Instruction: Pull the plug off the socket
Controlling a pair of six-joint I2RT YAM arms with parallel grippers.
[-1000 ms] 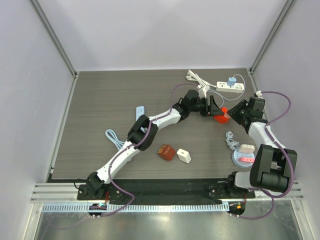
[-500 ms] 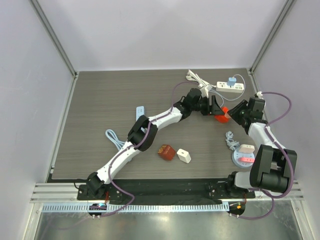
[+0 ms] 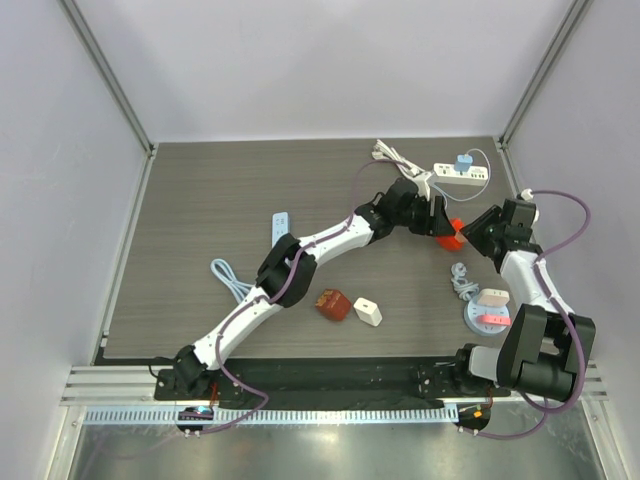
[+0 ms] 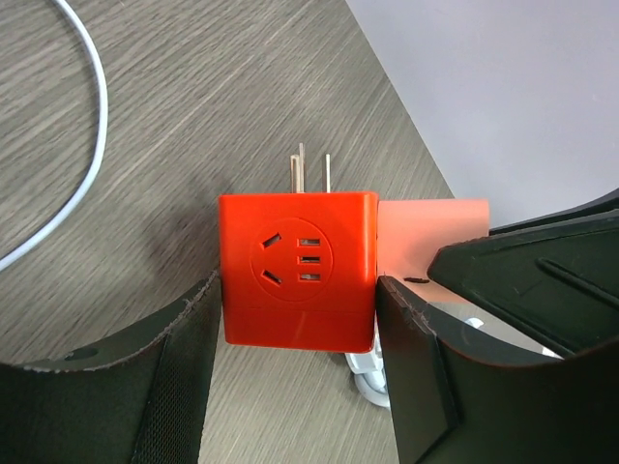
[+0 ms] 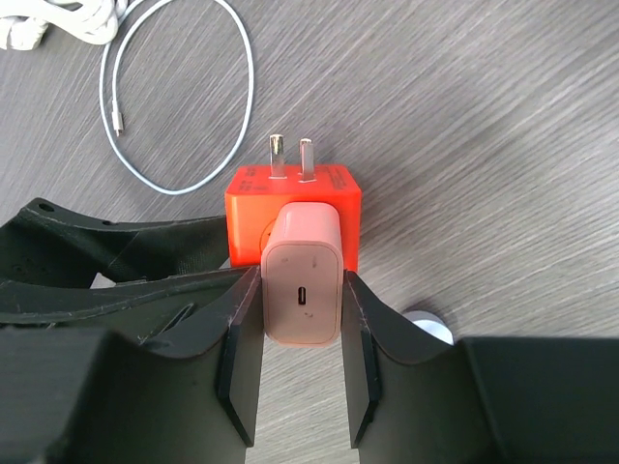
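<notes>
The fingers of my left gripper sit too shallow on the red socket's sides, so I should open them and grip the red socket (image 4: 298, 261) deeper before I pull the pink plug.
A red cube socket (image 3: 452, 233) with three metal prongs is held above the table at the back right. A pink plug (image 5: 302, 285) sits in its side face. My left gripper (image 4: 298, 329) is shut on the red socket (image 4: 295, 266), one finger on each side of it, and the pink plug (image 4: 430, 232) sticks out to the right. My right gripper (image 5: 302, 319) is shut on the pink plug, with the red socket (image 5: 334, 198) just beyond it. In the top view the left gripper (image 3: 438, 217) and right gripper (image 3: 472, 233) meet at the socket.
A white power strip (image 3: 460, 174) with a blue plug (image 3: 463, 161) and a coiled white cable (image 3: 392, 154) lie behind. A grey cable (image 3: 461, 281) and a round dish (image 3: 490, 318) lie at the right. A brown-red cube (image 3: 332, 304), white charger (image 3: 367, 311), light blue cable (image 3: 228, 278) and small blue item (image 3: 280, 222) lie nearer.
Both grippers and the red socket have shifted a little to the right and towards the front. The pink plug stays seated in the socket.
</notes>
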